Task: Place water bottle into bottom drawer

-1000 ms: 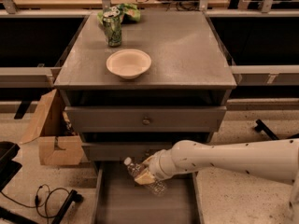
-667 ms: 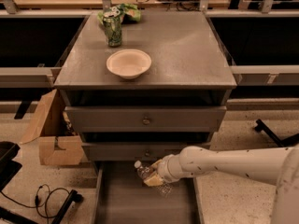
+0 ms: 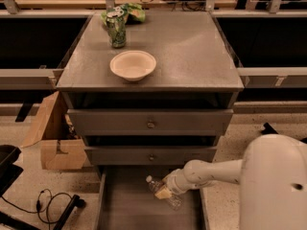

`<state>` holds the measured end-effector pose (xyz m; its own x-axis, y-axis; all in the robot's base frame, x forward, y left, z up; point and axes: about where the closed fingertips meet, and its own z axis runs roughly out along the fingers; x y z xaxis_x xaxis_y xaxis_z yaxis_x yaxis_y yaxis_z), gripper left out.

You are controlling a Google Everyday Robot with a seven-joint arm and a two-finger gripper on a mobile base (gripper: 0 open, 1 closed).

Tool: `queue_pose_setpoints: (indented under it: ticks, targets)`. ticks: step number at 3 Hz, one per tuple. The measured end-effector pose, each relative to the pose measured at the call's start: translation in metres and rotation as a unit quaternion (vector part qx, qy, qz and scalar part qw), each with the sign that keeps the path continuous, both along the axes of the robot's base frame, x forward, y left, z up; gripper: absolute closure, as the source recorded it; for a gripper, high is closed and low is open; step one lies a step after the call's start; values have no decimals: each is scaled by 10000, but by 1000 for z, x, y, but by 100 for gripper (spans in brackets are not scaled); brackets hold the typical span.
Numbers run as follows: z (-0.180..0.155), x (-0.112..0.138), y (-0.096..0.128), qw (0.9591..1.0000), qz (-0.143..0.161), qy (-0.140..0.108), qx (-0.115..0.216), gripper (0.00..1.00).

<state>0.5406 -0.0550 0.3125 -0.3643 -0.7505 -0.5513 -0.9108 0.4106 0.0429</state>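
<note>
The robot's gripper will set the water bottle, now held tilted above the open drawer, down on the bottom drawer's inside [image 3: 173, 214], near the side of the drawer by the robot's white arm.
The water bottle [image 3: 162, 192], clear plastic with a white cap and a pale label, lies tilted over the open bottom drawer [image 3: 122, 205], cap towards the upper left. My gripper [image 3: 171, 186] reaches in from the right on a white arm and is shut on the bottle's middle. The bottle is over the open drawer, near its back and right of centre. I cannot tell whether it touches the drawer floor. The two upper drawers with round knobs are closed.
A green drink can [image 3: 116, 28], a crumpled green bag [image 3: 133, 11] and a cream bowl [image 3: 133, 64] sit on the cabinet top. A cardboard box [image 3: 53, 140] stands left of the cabinet, with black cables [image 3: 45, 202] on the floor. My white arm body [image 3: 273, 186] fills the lower right.
My gripper has carried the bottle to the right and lower over the open bottom drawer. The arm has drawn back towards the lower right.
</note>
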Motion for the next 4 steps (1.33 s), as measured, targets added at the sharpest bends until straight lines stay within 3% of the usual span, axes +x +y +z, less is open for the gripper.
queue_pose_setpoints:
  ticks: [1,2,3,4]
  targets:
    - [-60,-3,-8,9980,-136,476,-401,100]
    - [-119,-36,-26,9897,-520,1091,-765,100]
    - [-151,-75,-39,9812,-839,1546,-789,100]
    - [-153,-78,-39,9808,-839,1574,-789,81]
